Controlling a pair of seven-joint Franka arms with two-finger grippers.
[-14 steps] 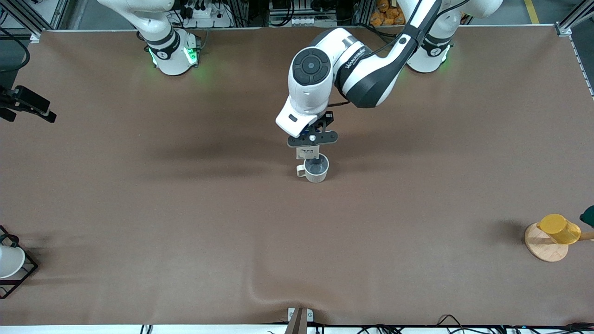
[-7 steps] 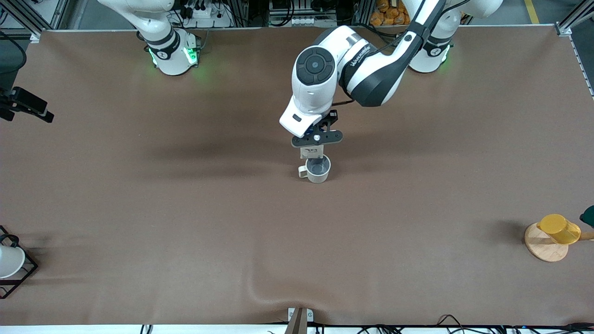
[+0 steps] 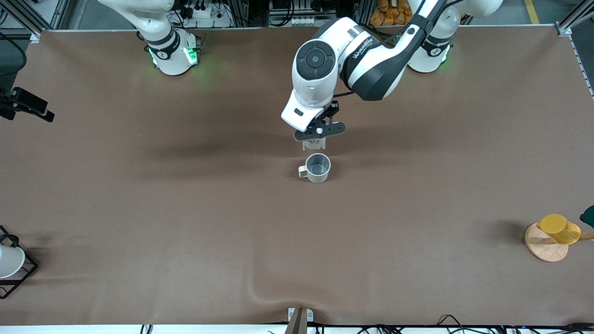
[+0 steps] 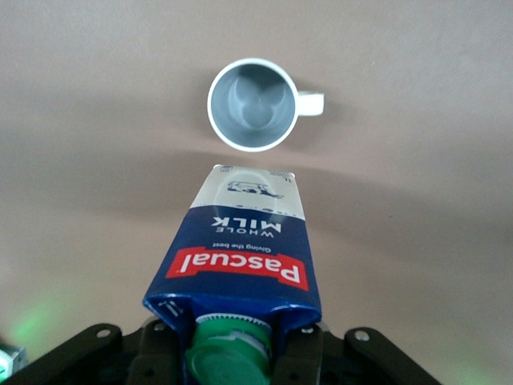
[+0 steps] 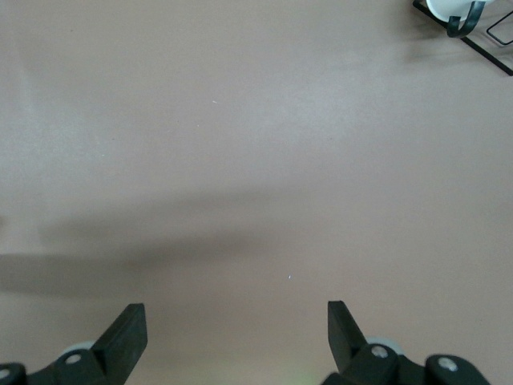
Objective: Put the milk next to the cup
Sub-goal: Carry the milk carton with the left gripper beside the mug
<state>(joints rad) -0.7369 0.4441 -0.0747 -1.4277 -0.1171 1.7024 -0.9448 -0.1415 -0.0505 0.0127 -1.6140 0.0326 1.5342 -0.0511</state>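
I will use my left gripper to set the milk down and let go of it on the cloth (image 3: pixel 318 157) (image 4: pixel 254 176) close behind the off-white cup, toward the bases of the arms.
The milk (image 4: pixel 240 249), a dark blue carton with a red label band and green cap (image 4: pixel 228 361), hangs upright in my left gripper (image 4: pixel 232 353), whose fingers (image 4: pixel 300 349) are shut on its top. In the front view the milk (image 3: pixel 313 144) shows just below my left gripper (image 3: pixel 319 133), over the cloth beside the cup (image 3: pixel 318 167), on the side toward the arms' bases. The off-white cup (image 4: pixel 252 104) stands upright with nothing in it, clear of the carton. My right gripper (image 5: pixel 236 313) waits open over bare cloth at the right arm's end of the table (image 3: pixel 28 104).
A yellow cup (image 3: pixel 559 228) hangs on a round-based wooden mug stand (image 3: pixel 543 248) at the left arm's end, with a dark green thing (image 3: pixel 588 215) beside it. A white vessel in a black wire frame (image 3: pixel 9 262) stands at the right arm's end. The brown cloth wrinkles near its front edge (image 3: pixel 260 292).
My left gripper has drawn the milk back from over the cup toward the arms' bases, and the whole cup now shows. The right gripper has barely shifted.
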